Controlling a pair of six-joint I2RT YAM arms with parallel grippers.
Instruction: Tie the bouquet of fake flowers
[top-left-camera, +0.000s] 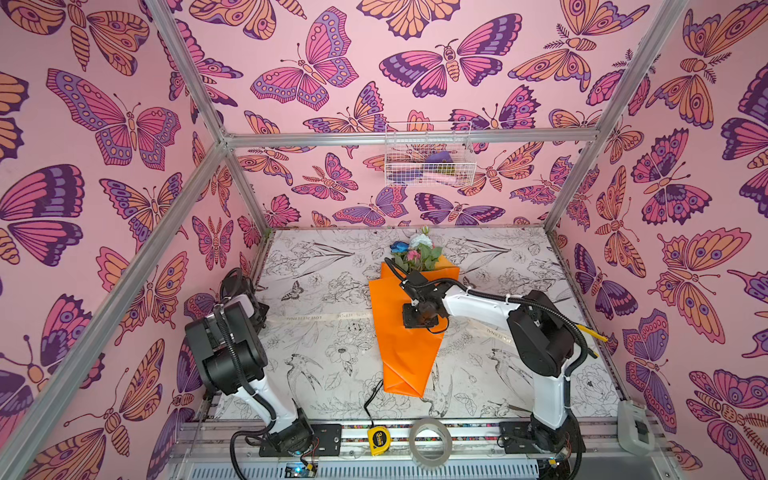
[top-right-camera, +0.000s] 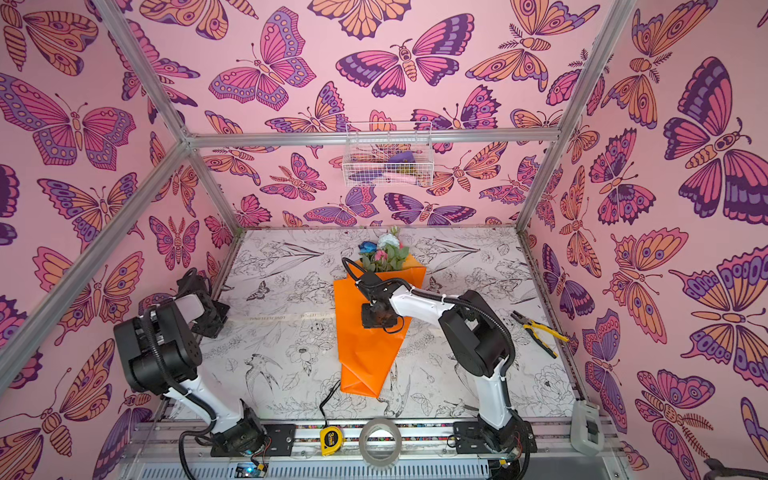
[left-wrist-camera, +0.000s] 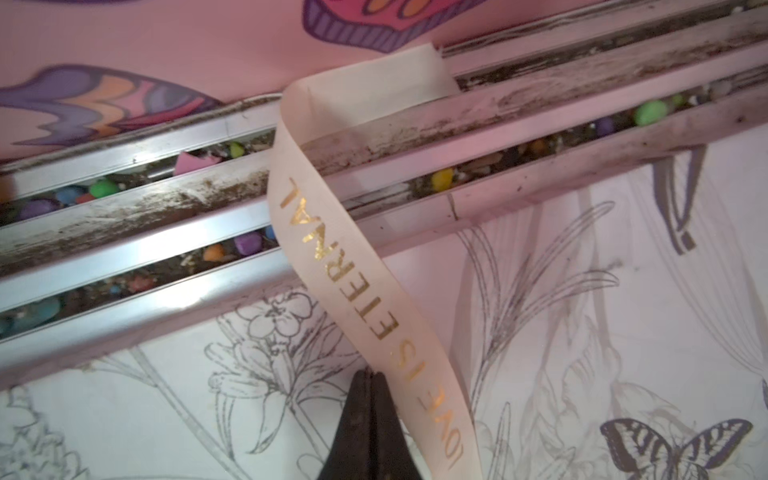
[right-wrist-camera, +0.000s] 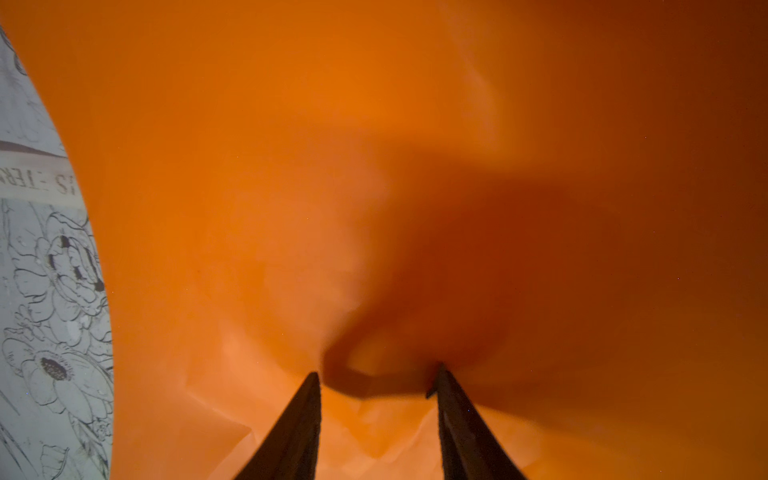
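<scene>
I will open my left gripper's shut fingers, which sit at the edge of the cream ribbon, and pinch the ribbon at its gold lettering (left-wrist-camera: 408, 357) before crossing the bouquet.
The bouquet of fake flowers (top-left-camera: 405, 345) (top-right-camera: 370, 349) lies mid-table in orange wrapping paper, with its blooms (top-left-camera: 417, 251) toward the back wall. My right gripper (right-wrist-camera: 378, 374) points down onto the orange paper (right-wrist-camera: 374, 166). Its jaws stand apart with a raised fold of paper between them. A cream ribbon (top-left-camera: 307, 318) (left-wrist-camera: 345, 266) with gold lettering runs from under the bouquet to the left wall. My left gripper (left-wrist-camera: 368, 374) is shut at the table's left edge, its tips touching the ribbon's edge. I cannot tell whether any ribbon is pinched.
The ribbon's end curls over a metal rail (left-wrist-camera: 124, 249) by the left wall. A yellow tape measure (top-left-camera: 379, 440) and a tape roll (top-left-camera: 430, 442) sit on the front rail. Pliers (top-right-camera: 536, 330) lie at the right edge. A wire basket (top-left-camera: 428, 160) hangs on the back wall.
</scene>
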